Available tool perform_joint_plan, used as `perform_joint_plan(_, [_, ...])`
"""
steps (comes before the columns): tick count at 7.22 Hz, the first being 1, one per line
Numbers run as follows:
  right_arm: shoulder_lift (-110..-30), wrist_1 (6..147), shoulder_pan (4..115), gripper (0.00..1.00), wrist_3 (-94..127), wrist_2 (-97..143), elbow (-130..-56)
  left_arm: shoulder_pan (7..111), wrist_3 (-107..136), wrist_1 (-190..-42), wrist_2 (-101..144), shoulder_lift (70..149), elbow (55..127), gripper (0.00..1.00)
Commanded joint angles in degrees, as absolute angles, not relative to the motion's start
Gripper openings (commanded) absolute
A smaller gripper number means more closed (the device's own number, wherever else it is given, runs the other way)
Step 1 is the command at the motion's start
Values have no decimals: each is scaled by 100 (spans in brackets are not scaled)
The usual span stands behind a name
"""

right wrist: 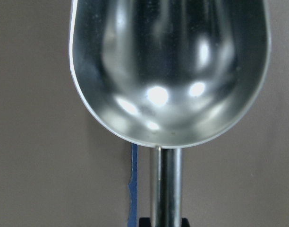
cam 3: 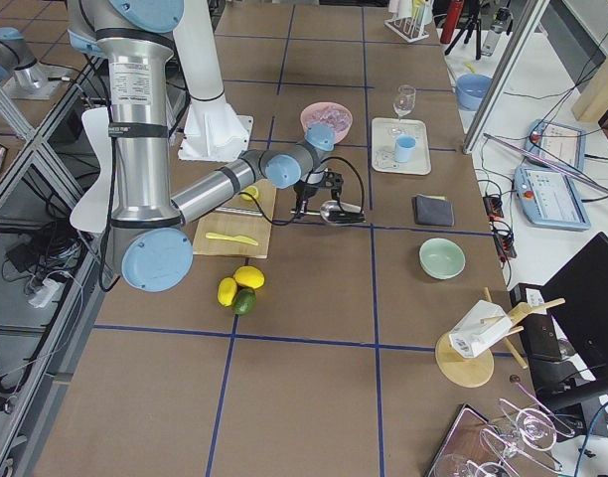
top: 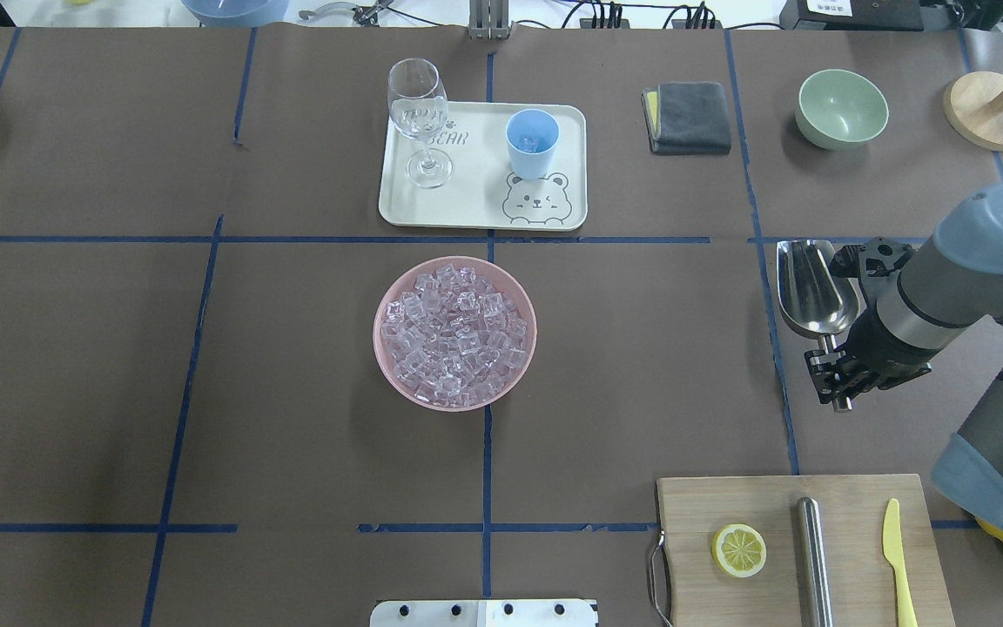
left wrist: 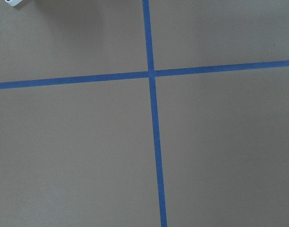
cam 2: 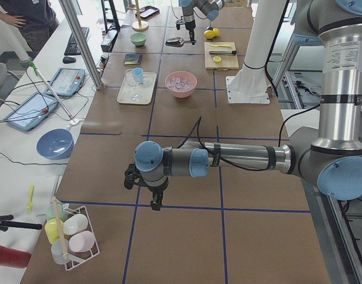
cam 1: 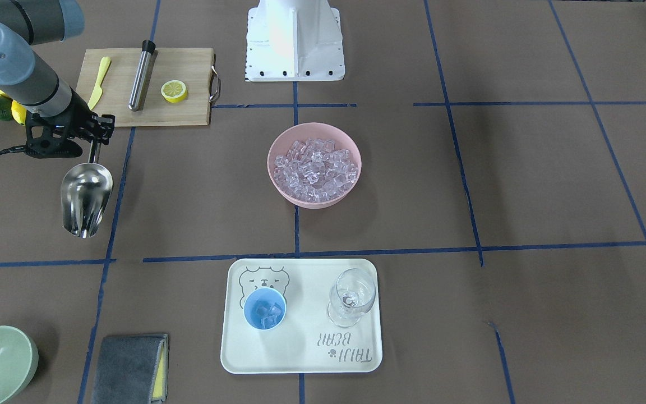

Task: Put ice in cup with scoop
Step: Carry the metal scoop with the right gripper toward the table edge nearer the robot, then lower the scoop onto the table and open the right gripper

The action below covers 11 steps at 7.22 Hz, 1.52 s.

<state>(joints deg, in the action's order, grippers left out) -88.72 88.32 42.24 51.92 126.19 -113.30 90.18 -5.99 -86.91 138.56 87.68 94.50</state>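
Note:
Next, my right gripper sets the steel scoop down on the bare table (cam 1: 96, 189) beside the blue line near the cutting board.
My right gripper (cam 1: 94, 141) is shut on the thin handle of the steel scoop (cam 1: 86, 196), holding it low over the table's right side, far from the bowl and the cup. The scoop's trough (right wrist: 168, 71) is empty; it also shows in the overhead view (top: 815, 287). The ice (top: 454, 331) fills a pink bowl (top: 378, 335) at the table's middle. The light-blue cup (cam 1: 265, 308) stands on a white tray (cam 1: 300, 353) and holds a few cubes. My left gripper (cam 2: 156, 198) points down over bare table far to the left; I cannot tell if it is open.
A clear wine glass (cam 1: 351, 297) stands on the tray beside the cup. A wooden cutting board (cam 1: 188, 106) with a steel cylinder (cam 1: 141, 76), a lemon slice (cam 1: 174, 91) and a yellow knife (cam 1: 98, 81) lies near my right arm. A green bowl (top: 841, 109) and a grey cloth (top: 689, 117) lie beyond.

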Motion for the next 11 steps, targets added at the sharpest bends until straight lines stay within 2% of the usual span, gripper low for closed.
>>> perform_joint_plan(1, [-8912, 8798, 4070, 0, 5203, 12612, -11206, 9018, -598, -8692, 13852, 8763, 9448, 100])
perform_joint_plan(4, [-9349, 8117, 4052, 0, 5212, 12612, -11197, 9018, -606, -8692, 13852, 8763, 9440, 100])
perform_joint_plan(11, [-9290, 8051, 3753, 0, 5265, 12595, -11031, 9018, -606, -8692, 13834, 8763, 9448, 100])
